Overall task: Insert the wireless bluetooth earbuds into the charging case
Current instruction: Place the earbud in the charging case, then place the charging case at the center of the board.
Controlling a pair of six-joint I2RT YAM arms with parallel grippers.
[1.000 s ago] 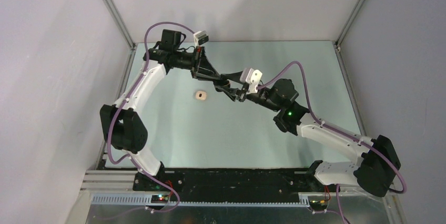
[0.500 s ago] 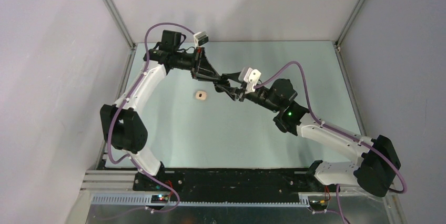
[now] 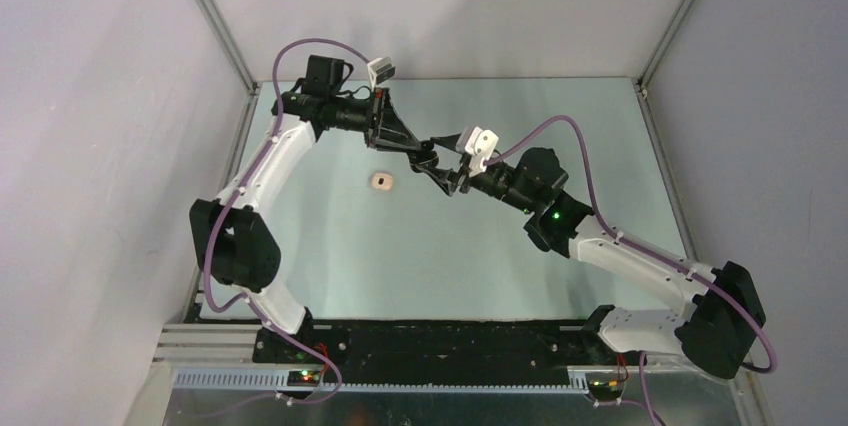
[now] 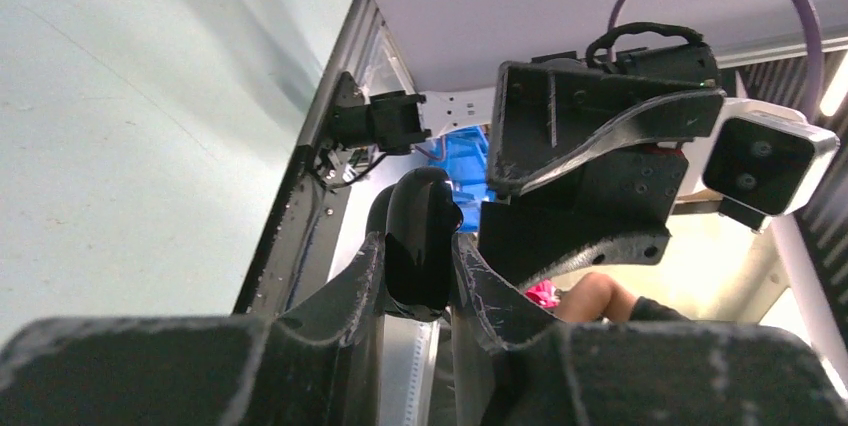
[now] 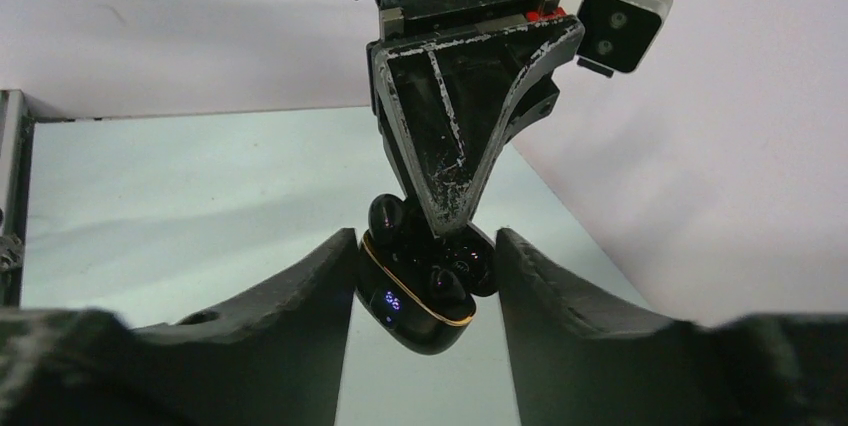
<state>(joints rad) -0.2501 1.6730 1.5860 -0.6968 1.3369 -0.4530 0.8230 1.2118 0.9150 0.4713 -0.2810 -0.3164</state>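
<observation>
Next, I release the black charging case from my left gripper, letting it rest between the small cream-white case and the black front edge (image 3: pixel 432 221).
My right gripper (image 5: pixel 428 241) is shut on an open black charging case (image 5: pixel 425 311) with a gold rim and a lit display, and holds it above the table. One glossy black earbud (image 5: pixel 447 286) sits in the case. Another (image 5: pixel 388 214) shows at its far edge. My left gripper (image 5: pixel 447 226) reaches sideways into the case. In the left wrist view it (image 4: pixel 418 246) is shut on the glossy black charging case (image 4: pixel 420 211). In the top view both grippers (image 3: pixel 432 158) (image 3: pixel 447 178) meet mid-table.
A small cream-white case (image 3: pixel 381 181) lies on the pale green table (image 3: pixel 420 246), left of the grippers. Grey walls with metal frame rails (image 3: pixel 240 136) enclose the table on three sides.
Both grippers have shifted slightly toward the far side, still at the case. The right forearm has swung a little. The cream-white case has not moved.
</observation>
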